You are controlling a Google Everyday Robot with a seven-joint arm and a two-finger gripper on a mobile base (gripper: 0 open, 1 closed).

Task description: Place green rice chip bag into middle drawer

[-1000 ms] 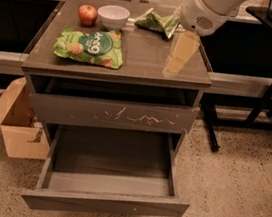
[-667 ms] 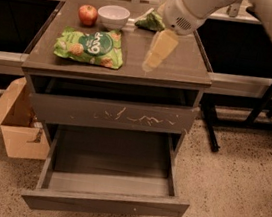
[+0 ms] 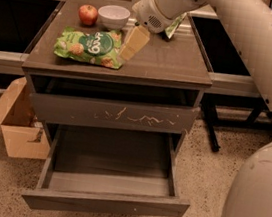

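Note:
The robot's gripper needs to close around the middle of the green rice chip bag point(image 3: 91, 46), between the two ends of the bag.
The green rice chip bag point(image 3: 88, 46) lies flat on the left part of the cabinet top point(image 3: 167, 64), light green with a dark round logo and pictured rice cakes. My gripper point(image 3: 131, 43) hangs from the white wrist over the middle of the top, its tan tip right at the bag's right edge; I cannot tell whether it touches the bag. The middle drawer point(image 3: 106, 203) is pulled wide open below, with a smooth front panel and a bare flat tray.
A red apple point(image 3: 88, 14) and a white bowl point(image 3: 113, 15) stand at the back of the top. A darker green bag point(image 3: 175, 26) lies behind my wrist. The partly open drawer front point(image 3: 115, 113) above has pale scratches. A cardboard box point(image 3: 17, 126) sits on the floor left. My arm fills the right side.
My gripper has moved left across the cabinet top, from the right side to the right edge of the green rice chip bag. The bag and the drawers have not moved.

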